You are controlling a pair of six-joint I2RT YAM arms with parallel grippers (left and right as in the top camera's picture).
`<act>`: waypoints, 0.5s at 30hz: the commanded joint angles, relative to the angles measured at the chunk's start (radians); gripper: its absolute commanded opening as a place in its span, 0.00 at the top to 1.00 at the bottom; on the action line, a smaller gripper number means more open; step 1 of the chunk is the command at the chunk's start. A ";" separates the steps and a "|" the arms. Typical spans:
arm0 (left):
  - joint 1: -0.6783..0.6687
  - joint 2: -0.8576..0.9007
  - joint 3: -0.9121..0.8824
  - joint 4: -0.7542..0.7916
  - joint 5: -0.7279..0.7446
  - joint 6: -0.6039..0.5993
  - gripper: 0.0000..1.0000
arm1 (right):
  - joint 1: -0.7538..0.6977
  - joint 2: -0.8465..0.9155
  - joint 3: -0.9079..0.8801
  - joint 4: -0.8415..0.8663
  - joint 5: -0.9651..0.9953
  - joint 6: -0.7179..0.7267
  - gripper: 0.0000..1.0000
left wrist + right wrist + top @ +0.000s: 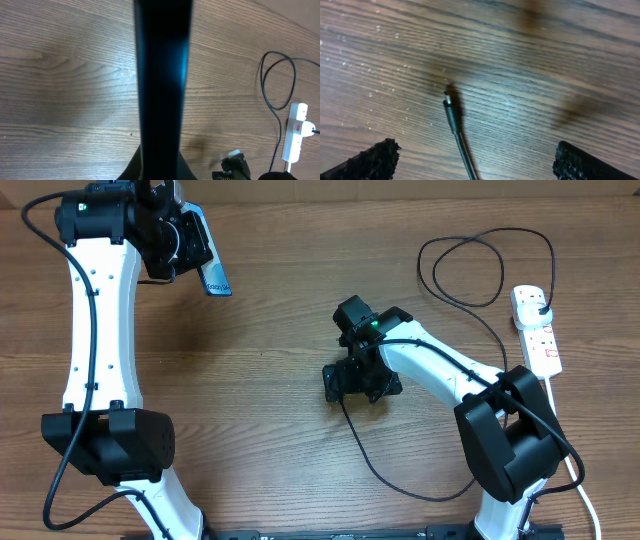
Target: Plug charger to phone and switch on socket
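I see the connector tip lying at an angle ahead of my right gripper's open fingers, so I need to move forward, line up and close on the black sleeve [452,119] behind the connector tip.
My left gripper [183,240] is shut on the phone [211,262] and holds it tilted above the table at the far left. In the left wrist view the phone [162,75] is a dark upright bar seen edge-on. My right gripper [360,381] is open, low over the table's middle, with its fingers just short of the charger cable's end. In the right wrist view the connector tip [448,99] lies on the wood ahead of the open fingers [475,164], untouched. The black cable [392,474] loops round to a white plug [541,304] in the socket [538,332], a white power strip.
The power strip's thick white cord [572,460] runs down the right edge of the table. A cable loop [470,268] lies at the back right. The strip [296,132] and cable [272,85] also show at the right of the left wrist view.
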State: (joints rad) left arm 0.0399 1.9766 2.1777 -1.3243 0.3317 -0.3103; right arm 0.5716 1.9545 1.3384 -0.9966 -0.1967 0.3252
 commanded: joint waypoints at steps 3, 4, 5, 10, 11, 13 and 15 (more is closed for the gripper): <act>-0.002 -0.035 0.017 -0.002 0.002 0.020 0.96 | 0.049 -0.011 -0.004 -0.005 0.067 -0.007 0.18; -0.002 -0.035 0.017 -0.002 0.002 0.019 0.96 | 0.065 -0.011 -0.004 -0.003 0.089 -0.006 0.23; -0.002 -0.035 0.017 -0.002 0.002 0.019 0.96 | 0.085 -0.011 -0.004 0.000 0.113 -0.002 0.24; -0.002 -0.035 0.017 -0.007 0.001 0.020 0.96 | 0.164 -0.011 -0.004 0.002 0.224 0.052 0.33; -0.002 -0.035 0.017 -0.008 0.002 0.024 0.96 | 0.175 -0.011 -0.004 0.009 0.231 0.063 0.34; -0.002 -0.035 0.017 -0.009 0.001 0.027 0.96 | 0.188 -0.011 -0.004 0.027 0.233 0.072 0.43; -0.002 -0.035 0.017 -0.010 0.002 0.027 0.96 | 0.192 -0.011 -0.004 0.036 0.233 0.073 0.47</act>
State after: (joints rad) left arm 0.0402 1.9766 2.1777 -1.3369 0.3317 -0.3099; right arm 0.7650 1.9545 1.3384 -0.9684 -0.0086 0.3733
